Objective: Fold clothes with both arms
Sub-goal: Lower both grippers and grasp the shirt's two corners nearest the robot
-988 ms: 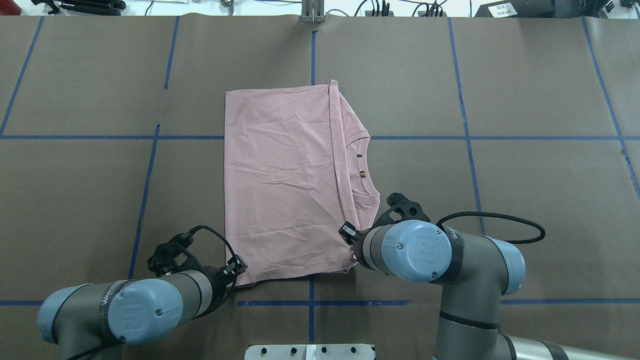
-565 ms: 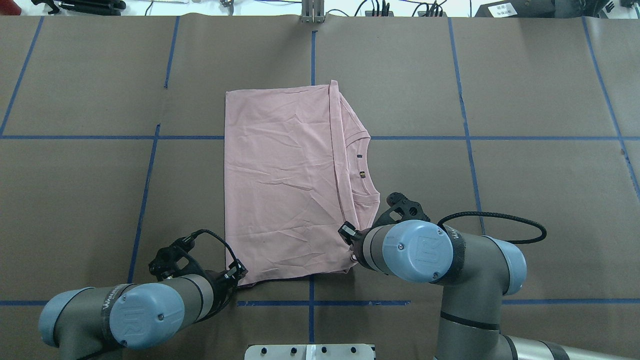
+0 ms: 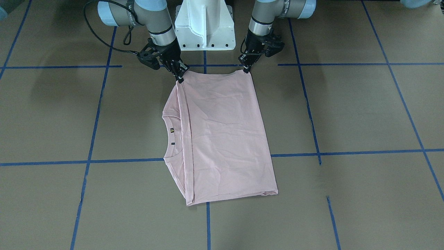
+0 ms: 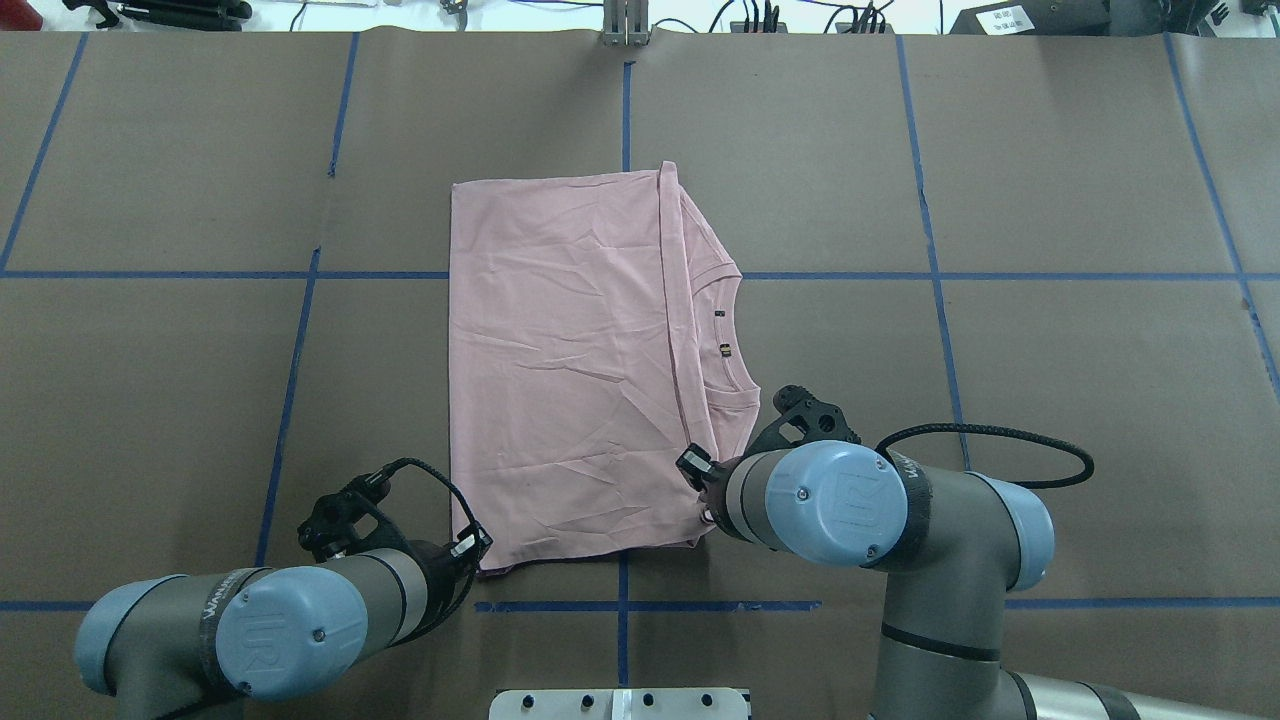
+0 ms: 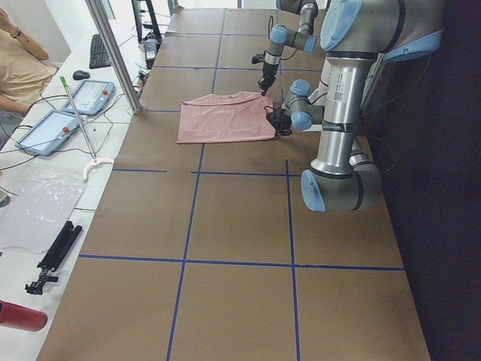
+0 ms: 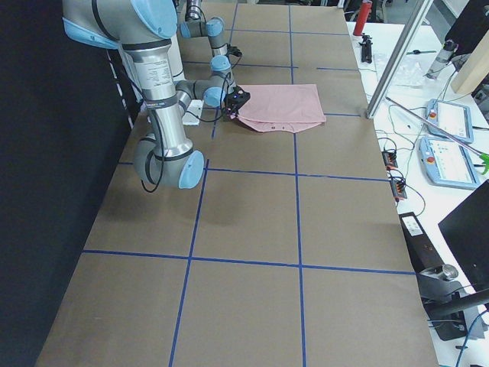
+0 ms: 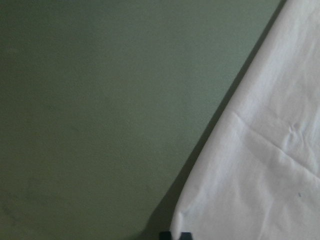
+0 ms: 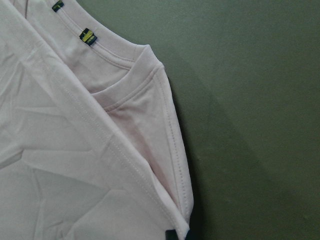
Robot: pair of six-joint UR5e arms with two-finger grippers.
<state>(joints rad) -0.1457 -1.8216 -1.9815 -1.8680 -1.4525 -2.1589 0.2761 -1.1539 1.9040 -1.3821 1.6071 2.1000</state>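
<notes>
The robot's left gripper should release the corner of the pale pink T-shirt on the shirt's plain side (image 3: 238, 121), between the crosswise blue tape lines.
The pale pink T-shirt (image 3: 222, 139) lies folded and flat on the brown table, plain side up, its collar and neck label (image 3: 172, 130) toward the robot's right. It also shows in the overhead view (image 4: 560, 370). My left gripper (image 3: 246, 69) is shut on the shirt's near left corner, which the left wrist view shows at the fingertips (image 7: 175, 236). My right gripper (image 3: 180, 79) is shut on the near right corner, below the collar (image 8: 145, 65). In the overhead view both grippers are mostly hidden under their wrists. The print is hidden.
The white pedestal base (image 3: 204, 24) stands just behind the shirt's near edge. Blue tape lines (image 4: 930, 275) cross the brown table cover. In the left side view a metal post (image 5: 113, 53), tablets (image 5: 90, 94) and a seated person are beyond the table's left edge.
The left arm has shifted slightly and the shirt's near left corner has drawn in a little, with a thin shadow under its edge. The right arm has not moved.
</notes>
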